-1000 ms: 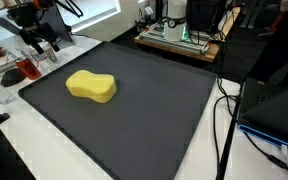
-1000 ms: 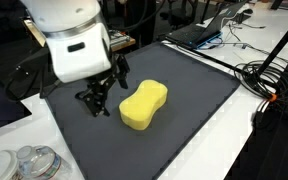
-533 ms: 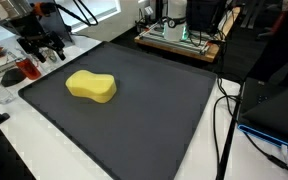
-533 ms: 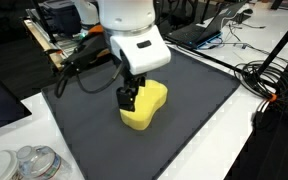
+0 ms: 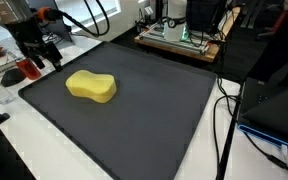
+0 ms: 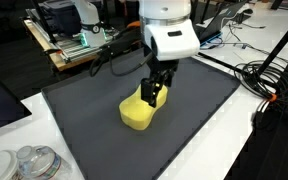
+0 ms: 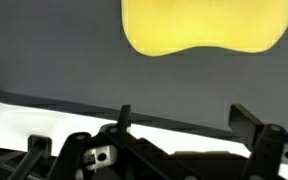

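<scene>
The yellow peanut-shaped sponge has two rounded ends, and next my gripper should go to the narrow middle (image 5: 91, 81) (image 7: 209, 18) between them and close there.
A yellow peanut-shaped sponge (image 5: 91, 86) lies on a dark grey mat (image 5: 154, 120); it also shows in an exterior view (image 6: 133, 114) and at the top of the wrist view (image 7: 206, 25). My gripper (image 5: 34, 62) hangs open and empty over the mat's edge, a short way from the sponge and not touching it. In an exterior view the gripper (image 6: 155, 96) stands in front of the sponge and hides part of it. In the wrist view the gripper (image 7: 184, 122) has its two fingers wide apart over the mat's border and the white table.
A red object (image 5: 15, 75) and other clutter lie on the white table beside the mat, near the gripper. Clear jars (image 6: 29, 160) stand off one mat corner. Electronics on a wooden board (image 5: 179, 38) and cables (image 6: 269, 75) border the mat.
The arm has swung along the mat's edge, crossing in front of the sponge in an exterior view. The sponge has not moved. The gripper stays open.
</scene>
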`<state>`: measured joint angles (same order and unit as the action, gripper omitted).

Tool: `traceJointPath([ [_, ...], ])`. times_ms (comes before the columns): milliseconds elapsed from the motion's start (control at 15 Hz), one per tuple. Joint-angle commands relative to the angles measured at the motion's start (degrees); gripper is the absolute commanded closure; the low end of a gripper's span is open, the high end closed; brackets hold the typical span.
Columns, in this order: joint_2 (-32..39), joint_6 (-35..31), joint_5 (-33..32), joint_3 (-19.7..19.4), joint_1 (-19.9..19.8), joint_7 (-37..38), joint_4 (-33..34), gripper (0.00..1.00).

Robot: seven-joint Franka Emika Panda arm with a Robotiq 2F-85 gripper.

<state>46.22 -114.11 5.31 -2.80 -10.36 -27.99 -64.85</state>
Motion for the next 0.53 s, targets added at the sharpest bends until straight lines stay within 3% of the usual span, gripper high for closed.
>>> traceJointPath([
  [0, -2.76, -1.57, -3.05, -0.25, 1.92, 8.67, -4.38, 0.00],
  [467, -5.65, 1.82, -8.46, -1.02, 6.13, 18.18, -9.17, 0.00],
])
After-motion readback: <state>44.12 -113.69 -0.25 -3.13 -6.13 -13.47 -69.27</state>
